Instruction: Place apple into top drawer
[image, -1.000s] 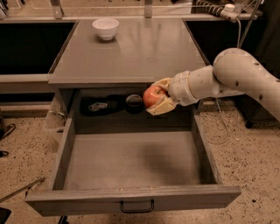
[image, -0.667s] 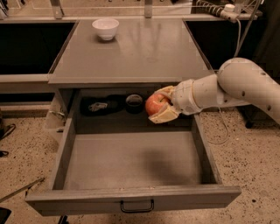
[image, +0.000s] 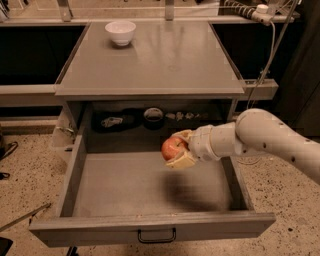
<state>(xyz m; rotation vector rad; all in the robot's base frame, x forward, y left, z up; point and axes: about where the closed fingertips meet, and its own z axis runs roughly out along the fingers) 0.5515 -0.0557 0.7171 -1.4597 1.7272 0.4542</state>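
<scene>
The robot's gripper will release the apple on the middle of the open top drawer's bottom (image: 169, 171), well behind the dark handle of the drawer. The apple still hangs above that drawer.
The red apple (image: 171, 147) with a yellowish patch is held in my gripper (image: 178, 149), which is shut on it. The white arm reaches in from the right. The apple hangs above the right-middle of the open top drawer (image: 150, 186), a wide grey metal drawer pulled fully out. Its flat front panel carries a small dark handle (image: 157, 235) at the centre. The apple casts a shadow on the drawer floor below it.
A small white bowl (image: 120, 32) stands at the back left of the grey cabinet top (image: 160, 65). Dark small objects (image: 116, 121) lie in the recess behind the drawer. A cable (image: 267, 45) hangs at the right. Speckled floor surrounds the cabinet.
My gripper has moved with the apple forward and down, from the back edge of the drawer to above its right-middle area.
</scene>
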